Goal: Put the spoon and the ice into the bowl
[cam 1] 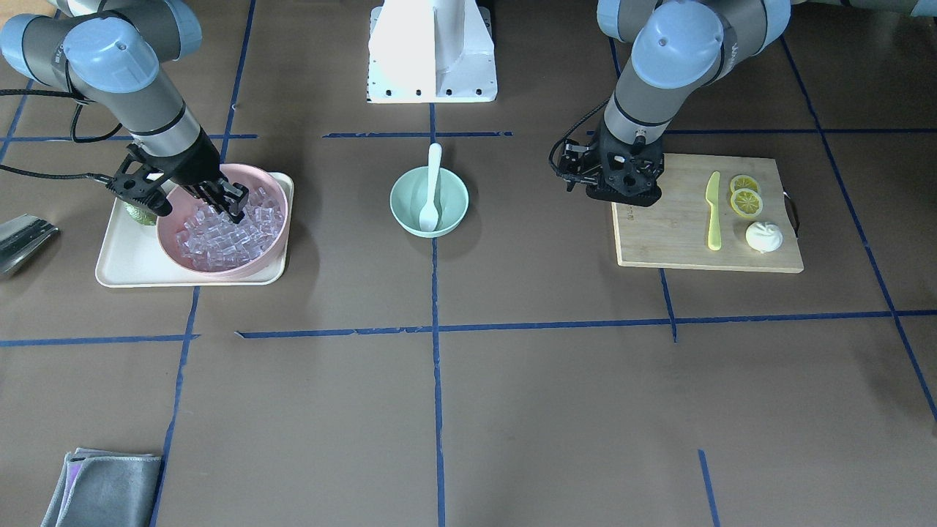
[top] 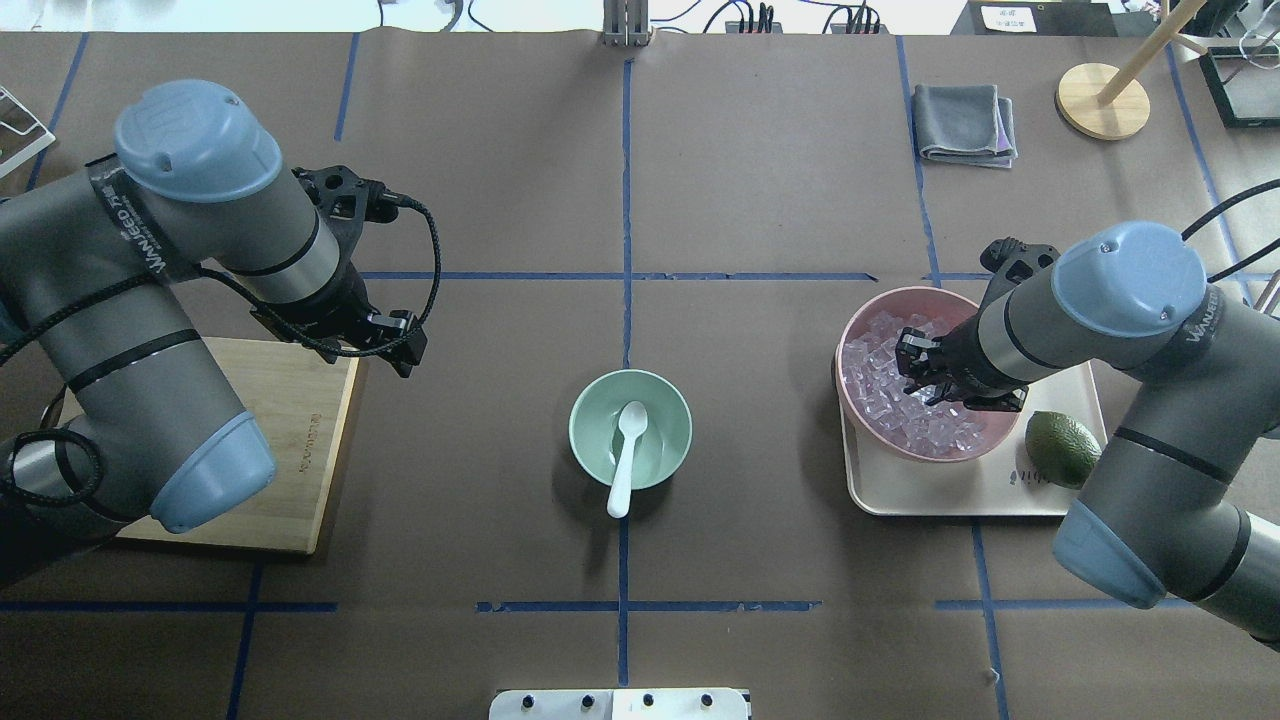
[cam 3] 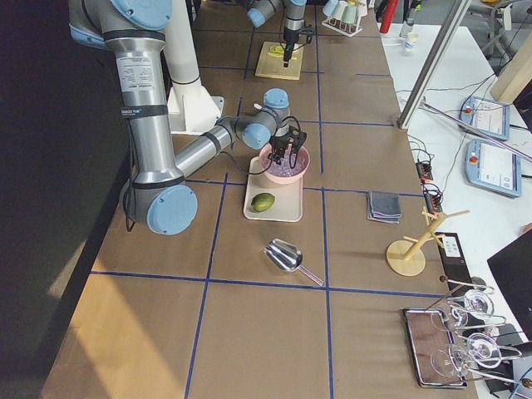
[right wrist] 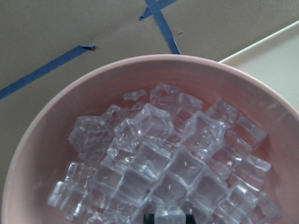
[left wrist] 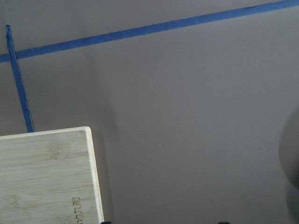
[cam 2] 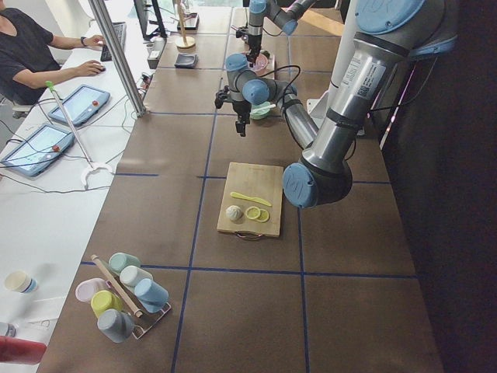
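My right gripper will release the ice cube inside the mint-green bowl (cam 1: 415,184), beside the white spoon's head.
The white spoon (cam 1: 433,197) lies in the mint-green bowl (cam 1: 402,212) at the table's middle, head down inside and handle over the rim; both also show in the overhead view, spoon (top: 627,450) and bowl (top: 590,420). The ice (cam 1: 219,238) fills the pink bowl (cam 1: 168,241). My right gripper (cam 1: 223,205) is lowered into that ice; in the right wrist view (right wrist: 167,218) its tips stand close together on one ice cube. My left gripper (cam 1: 622,194) hovers open and empty over the bare table beside the cutting board (cam 1: 673,234), its tips wide apart in the left wrist view (left wrist: 163,222).
The pink bowl sits on a cream tray (cam 1: 124,263) beside a green avocado-like fruit (top: 1062,447). The board holds a yellow-green knife (cam 1: 713,212), lemon slices (cam 1: 745,197) and a white round item (cam 1: 763,236). A metal scoop (cam 1: 22,238) and a grey cloth (cam 1: 102,487) lie nearby.
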You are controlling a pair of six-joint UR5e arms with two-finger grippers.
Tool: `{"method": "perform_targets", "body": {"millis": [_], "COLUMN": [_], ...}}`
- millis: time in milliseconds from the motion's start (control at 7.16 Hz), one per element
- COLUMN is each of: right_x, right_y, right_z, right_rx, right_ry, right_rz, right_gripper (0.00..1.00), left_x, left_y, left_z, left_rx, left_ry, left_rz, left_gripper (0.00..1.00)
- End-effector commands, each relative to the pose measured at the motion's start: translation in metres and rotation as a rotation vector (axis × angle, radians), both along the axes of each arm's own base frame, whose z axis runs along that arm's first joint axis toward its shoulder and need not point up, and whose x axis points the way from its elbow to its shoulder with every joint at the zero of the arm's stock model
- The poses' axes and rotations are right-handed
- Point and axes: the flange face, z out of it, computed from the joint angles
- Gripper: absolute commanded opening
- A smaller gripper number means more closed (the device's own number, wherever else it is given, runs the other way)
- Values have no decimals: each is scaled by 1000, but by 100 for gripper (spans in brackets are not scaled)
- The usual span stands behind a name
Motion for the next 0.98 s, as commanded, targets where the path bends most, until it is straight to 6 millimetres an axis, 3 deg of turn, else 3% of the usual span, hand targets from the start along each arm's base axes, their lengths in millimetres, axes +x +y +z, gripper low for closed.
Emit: {"method": "perform_targets", "body": {"millis": [0, 140, 419, 559, 699, 838], "right_x": [4, 10, -26, -58, -95, -136], "right_y": [3, 10, -5, 13, 29, 22], "right_z": [-14, -46, -163, -181, -194, -215], "right_rx": [15, 47, 59, 58, 65, 58], "right_ry": [-24, -75, -152, -167, -175, -172], "right_rz": [-3, -10, 7, -47, -102, -121], "right_gripper": [0, 0, 0, 0, 0, 0], "left_x": [-1, -6, -46, -58, -69, -76], "left_y": [0, 1, 29, 31, 31, 33], "left_z": [-1, -5, 10, 10, 17, 22], "left_rx": [2, 13, 26, 27, 20, 9], "left_ry": [2, 11, 19, 23, 15, 17], "left_rz": [-1, -3, -7, -21, -35, -38], "left_gripper": [82, 82, 82, 82, 90, 91]}}
